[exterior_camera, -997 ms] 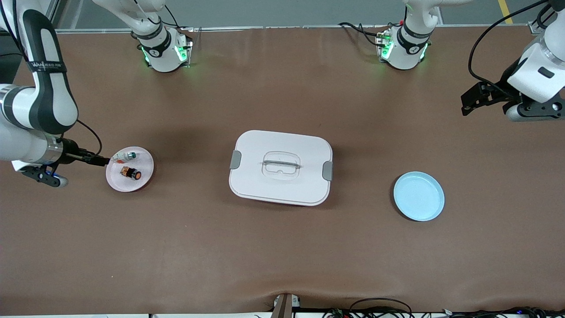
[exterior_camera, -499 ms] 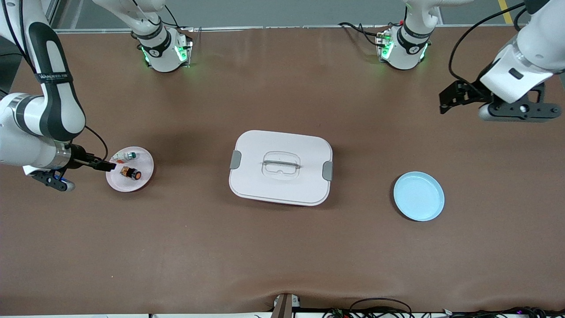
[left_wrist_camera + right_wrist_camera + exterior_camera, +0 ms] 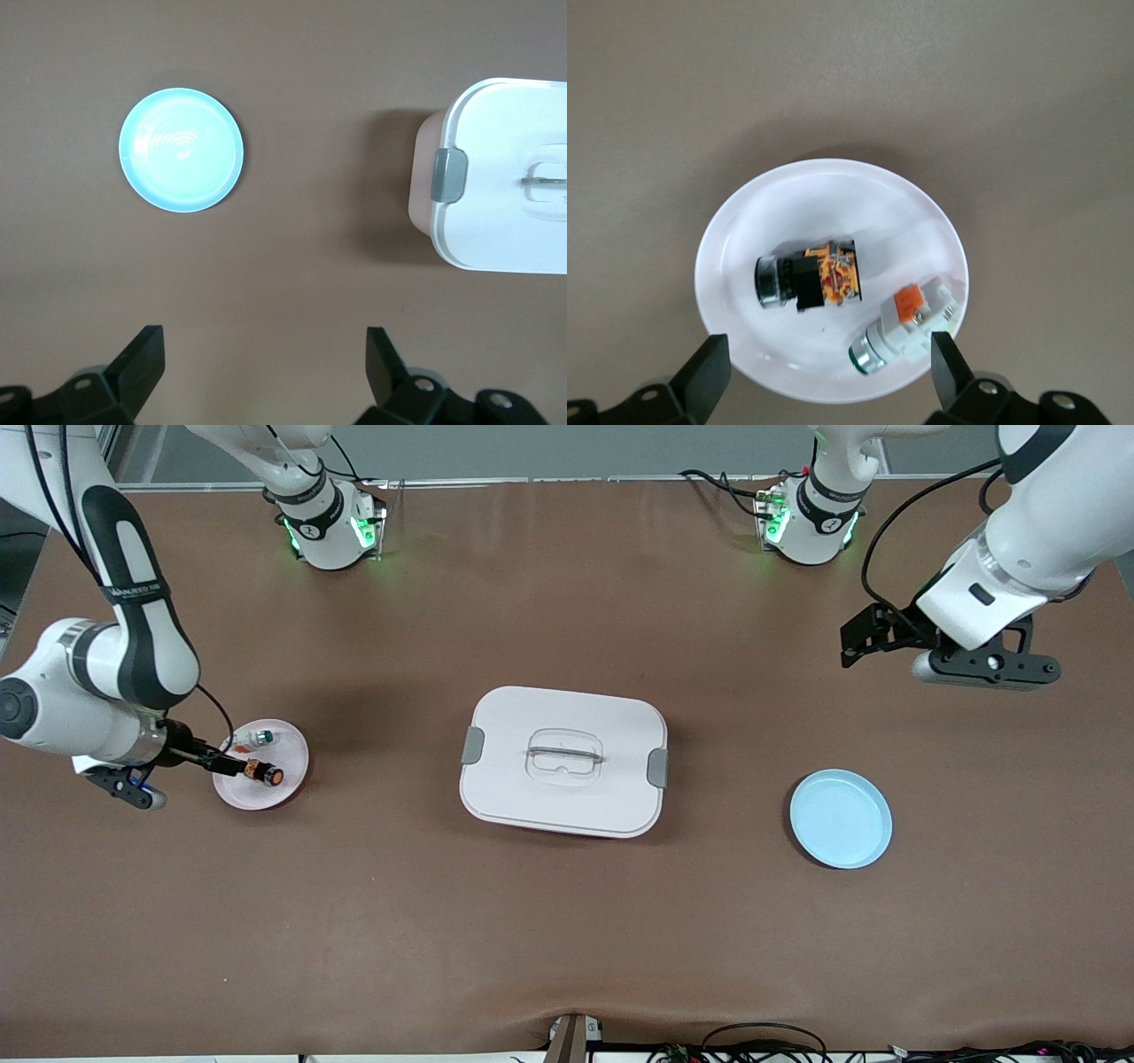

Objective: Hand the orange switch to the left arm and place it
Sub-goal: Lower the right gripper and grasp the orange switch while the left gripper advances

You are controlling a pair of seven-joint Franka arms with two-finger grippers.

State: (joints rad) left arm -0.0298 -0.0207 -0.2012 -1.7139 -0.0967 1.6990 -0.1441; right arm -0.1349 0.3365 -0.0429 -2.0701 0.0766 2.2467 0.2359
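Observation:
My right gripper will grip the orange switch in the pink plate on both ends (image 3: 265, 772) (image 3: 810, 276), so that it is held lengthwise between the fingers.
The orange switch (image 3: 264, 773) lies on its side in a small pink plate (image 3: 292, 748) toward the right arm's end of the table. In the right wrist view the orange switch (image 3: 808, 276) shows a black body with orange markings. My right gripper (image 3: 221, 763) hangs over the plate's rim, open (image 3: 829, 372), holding nothing. The white box (image 3: 563, 760) with grey clips sits mid-table. My left gripper (image 3: 864, 638) is up over bare table toward the left arm's end, open (image 3: 264, 363) and empty. The box (image 3: 505, 177) shows at the edge of the left wrist view.
A small white part with a green tip (image 3: 257, 738) shares the pink plate (image 3: 833, 204), beside the switch. That same white part (image 3: 908, 329) is close to one right finger. A blue plate (image 3: 841, 818) lies between the box and the left arm's end, also seen as the blue plate (image 3: 182, 149).
My right gripper has moved in over the pink plate's rim toward the switch. My left arm has swung in from the table's end toward the box.

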